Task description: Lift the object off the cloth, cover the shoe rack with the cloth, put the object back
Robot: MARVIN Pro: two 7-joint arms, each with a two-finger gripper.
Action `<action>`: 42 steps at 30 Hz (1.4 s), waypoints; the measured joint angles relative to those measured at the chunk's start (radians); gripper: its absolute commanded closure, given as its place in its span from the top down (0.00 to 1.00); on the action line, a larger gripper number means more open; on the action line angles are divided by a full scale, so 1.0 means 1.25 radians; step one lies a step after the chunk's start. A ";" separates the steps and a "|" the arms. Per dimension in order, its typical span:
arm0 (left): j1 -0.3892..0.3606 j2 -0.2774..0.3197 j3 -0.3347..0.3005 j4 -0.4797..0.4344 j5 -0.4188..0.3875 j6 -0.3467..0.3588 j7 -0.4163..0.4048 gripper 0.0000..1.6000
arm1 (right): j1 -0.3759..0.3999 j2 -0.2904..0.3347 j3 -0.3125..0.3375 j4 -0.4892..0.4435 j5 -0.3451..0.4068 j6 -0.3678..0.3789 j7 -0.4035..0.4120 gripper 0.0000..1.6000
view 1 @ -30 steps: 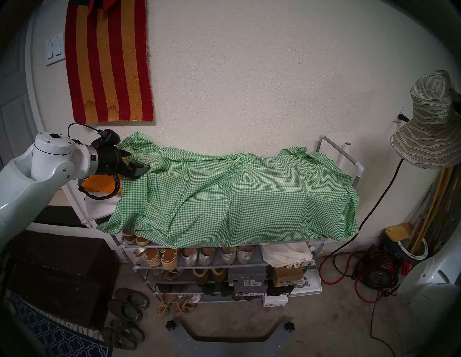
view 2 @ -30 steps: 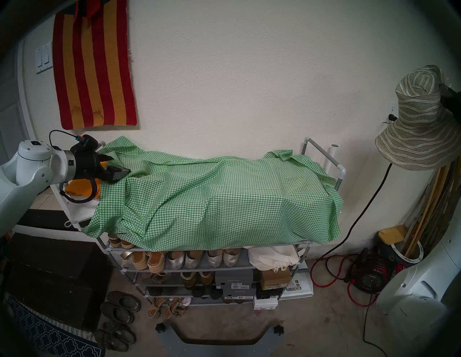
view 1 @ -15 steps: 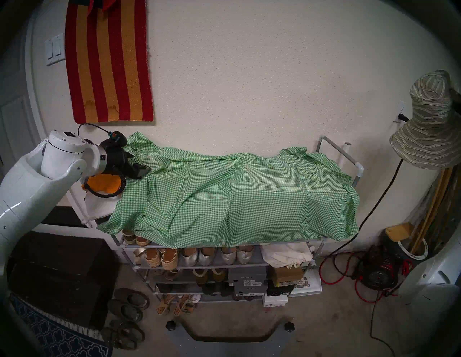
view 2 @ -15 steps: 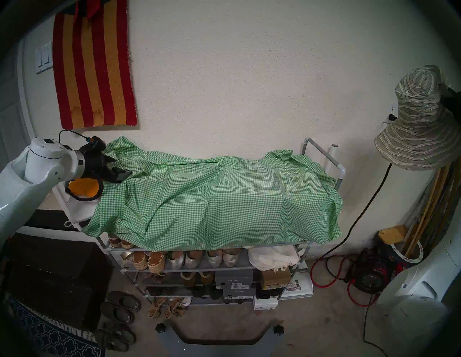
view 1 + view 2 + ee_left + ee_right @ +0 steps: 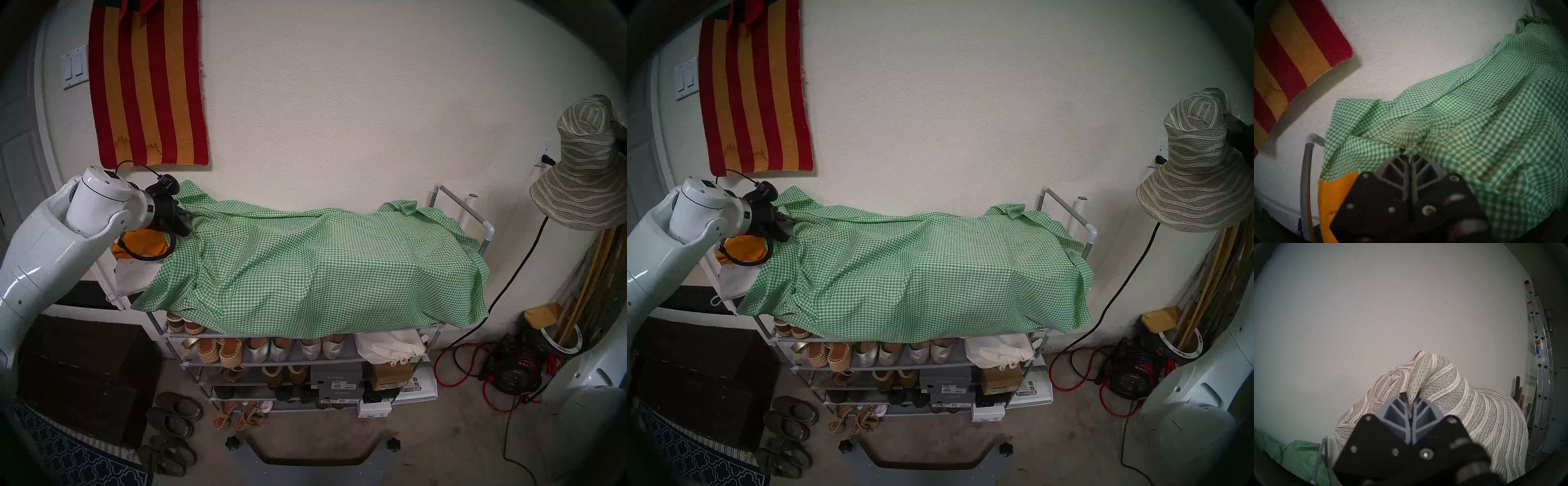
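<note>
The robot's left gripper pinches the cloth well inside its back edge, so it should open, back off and take the cloth by its edge (image 5: 196,191) near the wall.
The green-and-white checked cloth (image 5: 322,271) lies draped over the top of the grey shoe rack (image 5: 488,230) and hangs down its front. My left gripper (image 5: 186,224) is at the cloth's back left corner, shut on a pinch of cloth (image 5: 1491,118); its closed fingers (image 5: 1395,168) show in the left wrist view. My right gripper (image 5: 1409,395) is shut on a fold of the striped sun hat (image 5: 1474,412). It holds the hat (image 5: 587,176) high in the air to the right of the rack.
A folded orange cloth (image 5: 142,244) on a white bag sits uncovered at the rack's left end. A red-and-orange rug (image 5: 149,85) hangs on the wall. A dark trunk (image 5: 84,373) and shoes (image 5: 176,417) are at floor left. A red cable reel (image 5: 512,373) and poles are at right.
My left gripper was open beside the cloth; it has moved down and toward the wall and shut on the cloth's back left part. The hat and right arm have barely moved.
</note>
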 measured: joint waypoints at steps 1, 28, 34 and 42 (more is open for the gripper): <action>0.004 0.002 -0.010 -0.008 -0.005 -0.003 0.005 0.00 | 0.000 0.000 0.000 0.000 0.000 0.000 0.000 0.00; 0.213 0.191 -0.254 -0.220 -0.140 -0.037 0.055 0.07 | -0.002 0.001 0.000 0.000 0.011 0.000 -0.003 0.00; 0.259 0.209 -0.293 -0.192 -0.162 -0.023 0.075 0.00 | -0.002 0.001 0.000 0.000 0.012 0.000 -0.003 0.00; 0.320 0.220 -0.339 -0.186 -0.187 -0.022 0.078 0.93 | -0.003 0.001 0.000 0.000 0.014 0.000 -0.003 0.00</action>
